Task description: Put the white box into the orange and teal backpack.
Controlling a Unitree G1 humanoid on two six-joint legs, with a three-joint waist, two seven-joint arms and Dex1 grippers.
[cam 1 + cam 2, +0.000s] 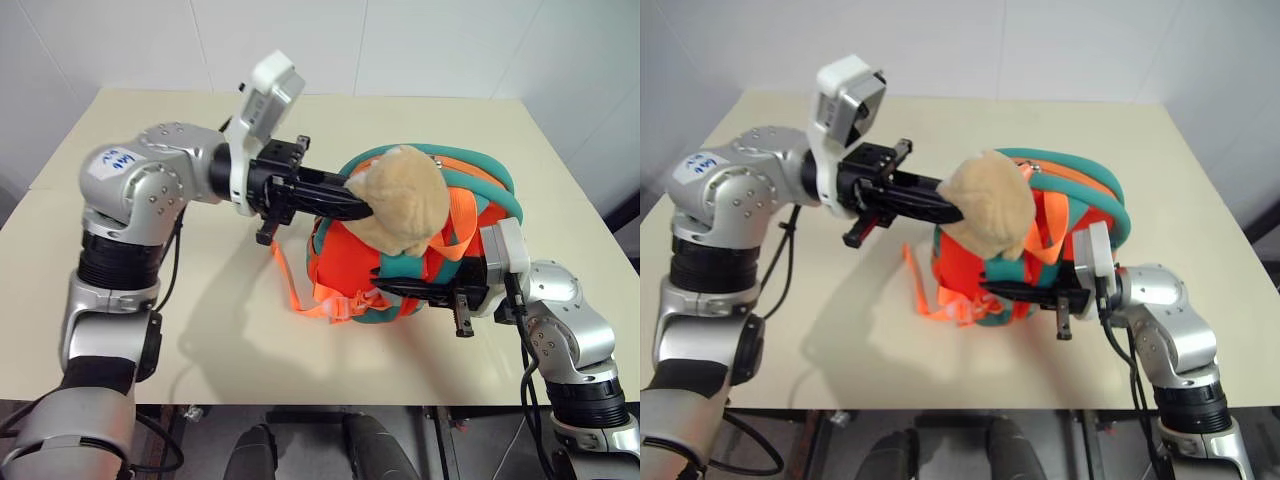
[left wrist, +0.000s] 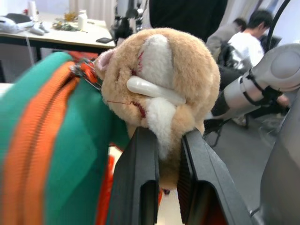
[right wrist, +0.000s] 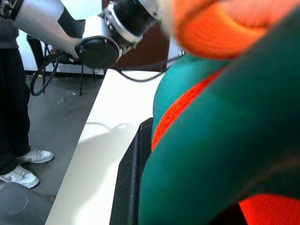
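I need to let go of the plush toy with my left gripper next to the backpack, over the loose orange webbing strap (image 1: 278, 263).
The orange and teal backpack (image 1: 345, 260) stands upright in the middle of the table, its teal straps arching over the top. A tan plush animal (image 1: 405, 200) hangs on its front. My left gripper (image 1: 355, 205) reaches in from the left and is shut on the plush animal (image 2: 159, 89), whose fur is pinched between the two black fingers (image 2: 138, 173). My right gripper (image 1: 395, 290) comes in from the right, low at the backpack's front, shut on its teal trim (image 3: 220, 154). The white box is out of view.
The backpack sits on a cream table (image 1: 200, 330) with open surface on all sides. A loose orange webbing strap (image 1: 290, 285) trails onto the table at the backpack's left. Beyond the table, a seated person (image 2: 248, 37) and a standing person's shoes (image 3: 18, 173) show.
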